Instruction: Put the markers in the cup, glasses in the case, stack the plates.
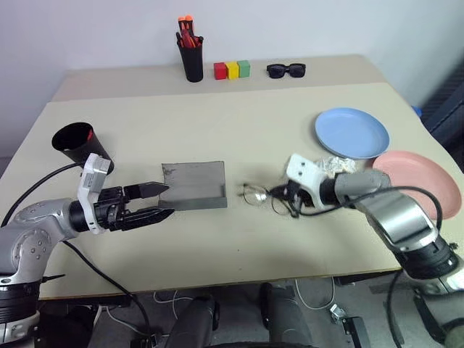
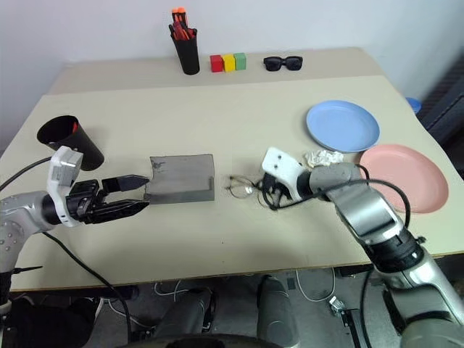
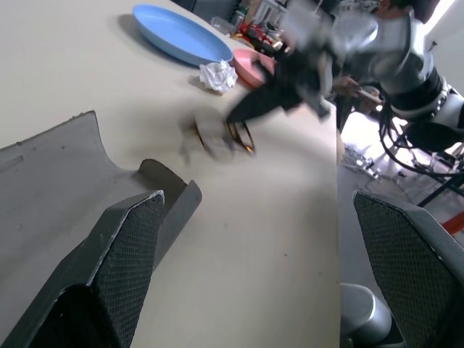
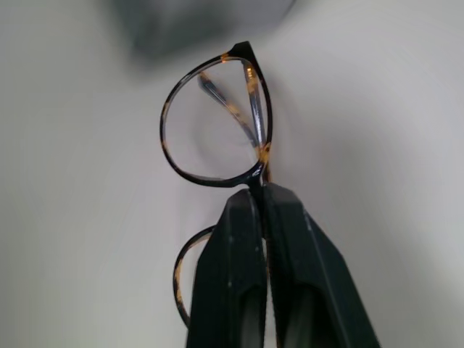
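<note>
My right gripper is going to let go of the glasses, now hanging just beside the case, inside the open grey case (image 1: 190,194), at a spot just behind the front side of the case.
The thin dark glasses (image 1: 255,194) hang just right of the open grey case (image 1: 194,185), and my right gripper (image 1: 284,196) is shut on them. The right wrist view has the two fingers pinched together on the frame beside one lens (image 4: 214,123). My left gripper (image 1: 156,201) stands open at the case's left edge, pointing across it. At the far left is the black cup (image 1: 76,143), with a red marker (image 1: 89,135) showing at its rim. The light blue plate (image 1: 351,132) and the pink plate (image 1: 418,181) lie side by side on the right.
A crumpled white paper (image 1: 335,165) lies between the plates and my right wrist. Along the back edge stand a black pen holder with orange-capped markers (image 1: 191,51), three coloured blocks (image 1: 232,69) and black sunglasses (image 1: 286,69). Cables hang below the table's front edge.
</note>
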